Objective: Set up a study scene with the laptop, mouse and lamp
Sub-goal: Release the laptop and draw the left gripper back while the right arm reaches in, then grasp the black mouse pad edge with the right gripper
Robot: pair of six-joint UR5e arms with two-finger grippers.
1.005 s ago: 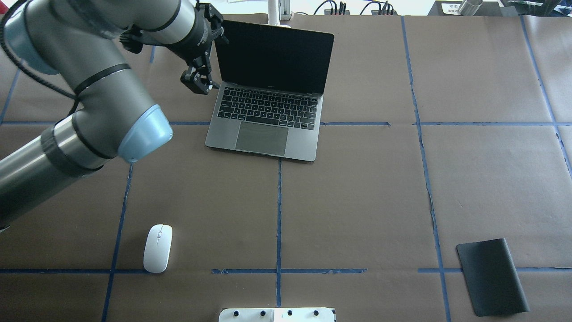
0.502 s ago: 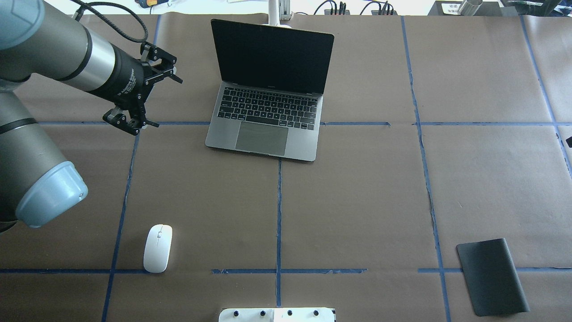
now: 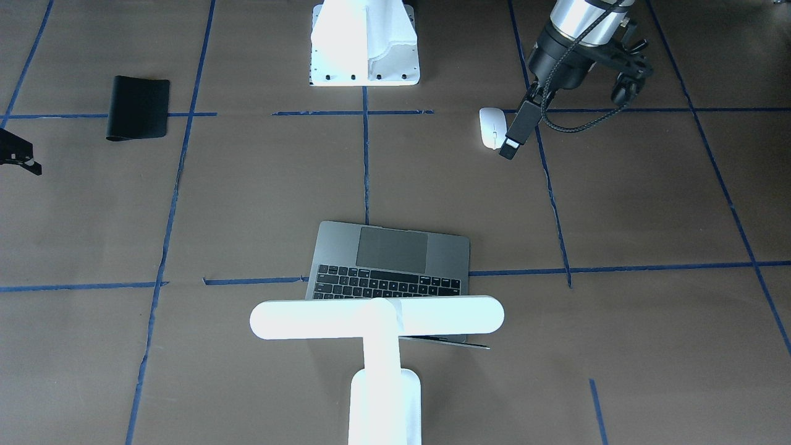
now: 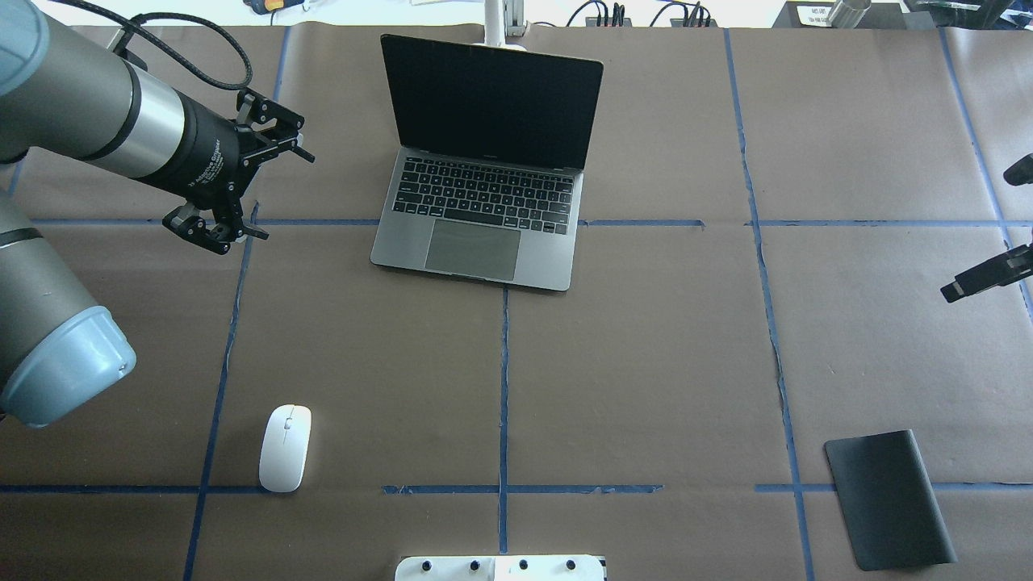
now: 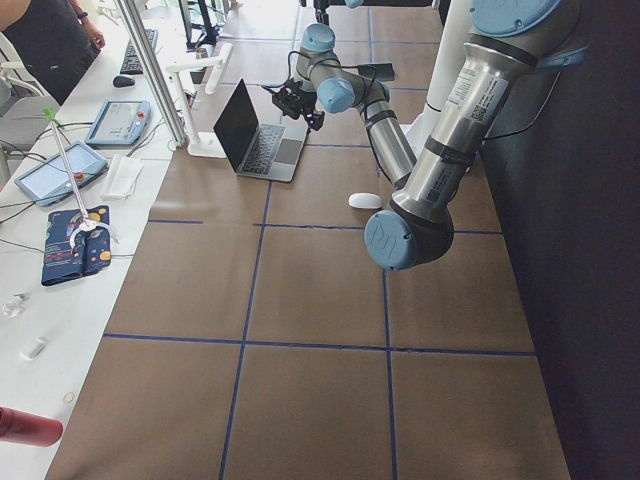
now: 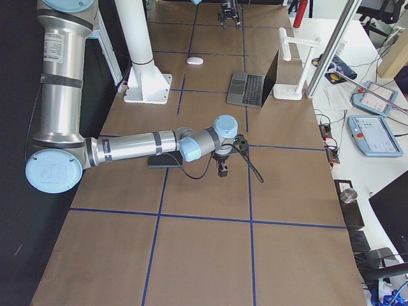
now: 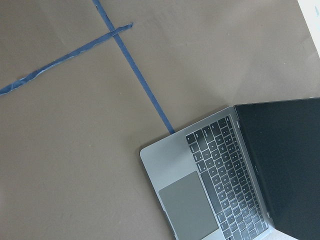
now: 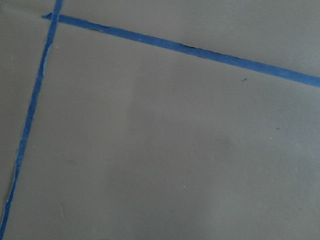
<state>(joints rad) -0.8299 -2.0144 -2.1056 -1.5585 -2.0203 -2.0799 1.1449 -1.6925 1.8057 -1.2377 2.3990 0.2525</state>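
Observation:
My right gripper is to move to the black flexible mat next, and I will close it on the middle of its folded edge (image 3: 112,109), facing away from the laptop.
The grey laptop (image 4: 484,194) stands open at the back centre, screen dark; the left wrist view shows it too (image 7: 225,185). The white mouse (image 4: 285,448) lies front left, near a blue tape line. The white T-shaped lamp (image 3: 377,318) stands behind the laptop's lid; the overhead view shows only its stem (image 4: 494,20). My left gripper (image 4: 288,196) is open and empty, left of the laptop and apart from it. My right gripper (image 4: 984,234) shows at the right edge, its fingers apart, empty, over bare paper.
A black flexible mat (image 4: 888,500) lies front right. A white bolt-holed block (image 4: 500,568) sits at the front centre edge. Blue tape lines cross the brown paper. Cables and boxes line the far edge.
My left gripper has drawn back from the laptop's left side, leftward and slightly nearer. My right gripper's fingers have come into view at the right edge. Laptop and mouse have not moved.

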